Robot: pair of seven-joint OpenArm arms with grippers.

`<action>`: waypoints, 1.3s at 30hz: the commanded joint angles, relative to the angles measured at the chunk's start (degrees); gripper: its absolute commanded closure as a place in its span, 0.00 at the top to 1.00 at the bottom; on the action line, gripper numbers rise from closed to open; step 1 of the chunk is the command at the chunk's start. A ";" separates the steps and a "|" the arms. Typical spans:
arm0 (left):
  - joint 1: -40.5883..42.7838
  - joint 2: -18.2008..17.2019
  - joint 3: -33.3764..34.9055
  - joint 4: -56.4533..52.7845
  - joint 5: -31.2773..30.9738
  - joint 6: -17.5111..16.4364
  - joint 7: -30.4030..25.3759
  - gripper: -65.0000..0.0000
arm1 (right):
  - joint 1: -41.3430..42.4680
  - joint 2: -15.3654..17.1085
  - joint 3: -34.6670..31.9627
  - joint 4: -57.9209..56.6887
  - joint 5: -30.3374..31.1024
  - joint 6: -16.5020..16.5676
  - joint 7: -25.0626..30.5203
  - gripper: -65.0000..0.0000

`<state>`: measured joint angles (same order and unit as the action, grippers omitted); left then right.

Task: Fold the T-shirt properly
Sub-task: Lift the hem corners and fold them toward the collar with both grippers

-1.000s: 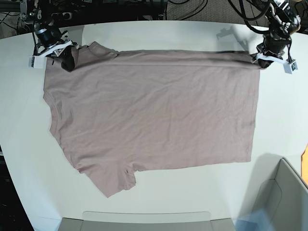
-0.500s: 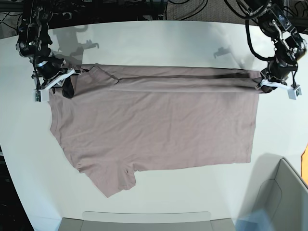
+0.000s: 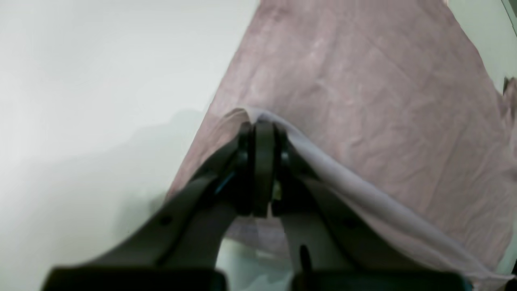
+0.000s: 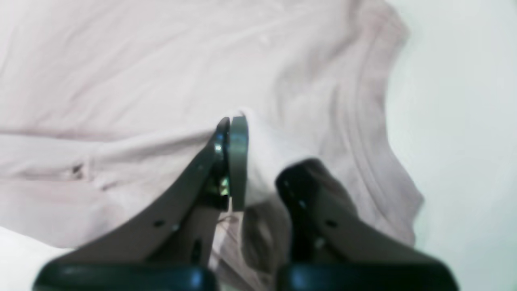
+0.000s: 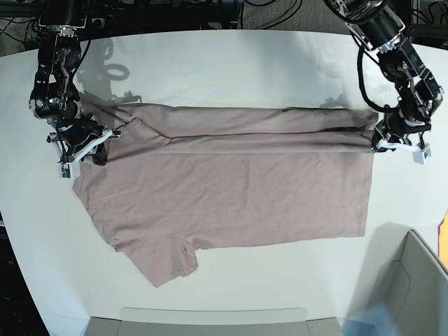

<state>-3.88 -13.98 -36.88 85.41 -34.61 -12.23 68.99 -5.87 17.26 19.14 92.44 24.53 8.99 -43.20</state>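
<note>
The T-shirt's far sleeve is close to the grey tray, so I need to take the folded near edge (image 5: 334,110) with my left gripper and drag it back together with my right gripper.
The dusty pink T-shirt (image 5: 231,196) lies spread on the white table (image 5: 231,63), collar end to the left and hem to the right in the base view. Its far edge is lifted and doubled toward the near side as a long band (image 5: 245,129). My left gripper (image 5: 393,145) is shut on the hem corner; the left wrist view shows its jaws pinching the T-shirt (image 3: 363,81) at the left gripper (image 3: 262,127). My right gripper (image 5: 80,148) is shut on the shoulder end, and in the right wrist view the T-shirt (image 4: 141,60) drapes over the right gripper (image 4: 238,121).
A grey bin (image 5: 413,280) stands at the near right corner. A flat grey tray (image 5: 210,318) lies along the near edge. Cables and arm bases crowd the back edge.
Both grippers have moved toward the near side with the shirt's far edge in them. The doubled band has grown wider and now lies farther over the shirt.
</note>
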 commanded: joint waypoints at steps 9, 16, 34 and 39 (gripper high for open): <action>-4.08 -2.77 7.83 -1.76 -0.77 -0.12 -4.68 0.00 | 7.58 0.99 -0.28 -6.07 -2.86 -0.25 1.66 0.00; -3.64 -2.77 8.36 -1.49 -0.77 -0.12 -4.86 0.25 | 7.76 0.99 -0.28 -6.33 -2.86 -0.25 1.75 0.27; 4.01 -5.32 24.71 12.92 -0.77 0.58 -5.56 0.00 | -3.67 -2.62 3.33 7.82 -3.04 -0.25 1.40 0.00; 3.66 -6.11 29.46 9.76 -0.77 0.76 -6.53 0.00 | -3.85 -2.88 4.47 3.69 -3.22 -0.25 1.31 0.00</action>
<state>0.64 -19.55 -7.53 94.32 -34.48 -11.31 63.64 -10.33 13.76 23.42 95.20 20.82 8.56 -43.07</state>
